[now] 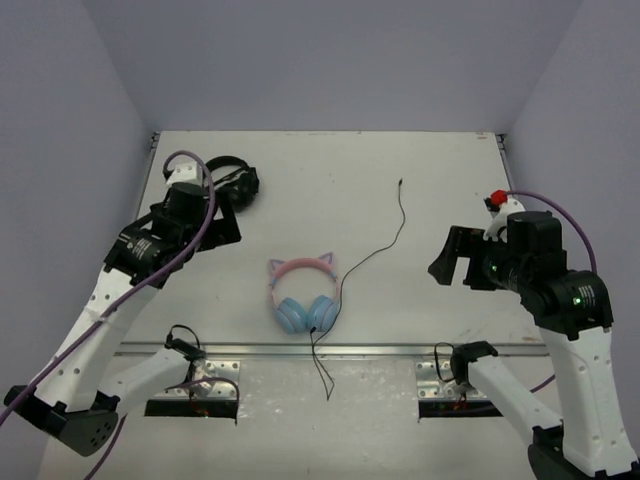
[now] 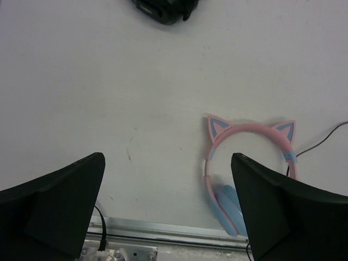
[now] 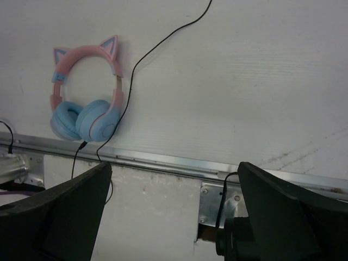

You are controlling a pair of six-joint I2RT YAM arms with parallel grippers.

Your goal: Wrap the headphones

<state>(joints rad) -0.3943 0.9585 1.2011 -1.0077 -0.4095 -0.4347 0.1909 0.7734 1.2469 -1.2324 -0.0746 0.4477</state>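
I should close my left gripper on the pink headband of the headphones (image 1: 273, 277) (image 2: 212, 148), just below the cat ear on that gripper's side.
The headphones (image 1: 303, 290) lie flat near the table's front edge, pink headband with two cat ears away from me, light blue earcups toward me. They also show in the left wrist view (image 2: 250, 163) and the right wrist view (image 3: 87, 92). Their thin black cable (image 1: 385, 240) runs from the earcups forward over the front rail and back right to a plug (image 1: 400, 182). My left gripper (image 1: 215, 222) is open and empty, raised to the left of the headphones. My right gripper (image 1: 455, 262) is open and empty, raised to their right.
All-black headphones (image 1: 235, 180) lie at the back left, just beyond my left gripper, and show at the top of the left wrist view (image 2: 163, 8). A metal rail (image 1: 330, 350) crosses the table's front, with both arm bases on brackets in front of it. Walls enclose three sides.
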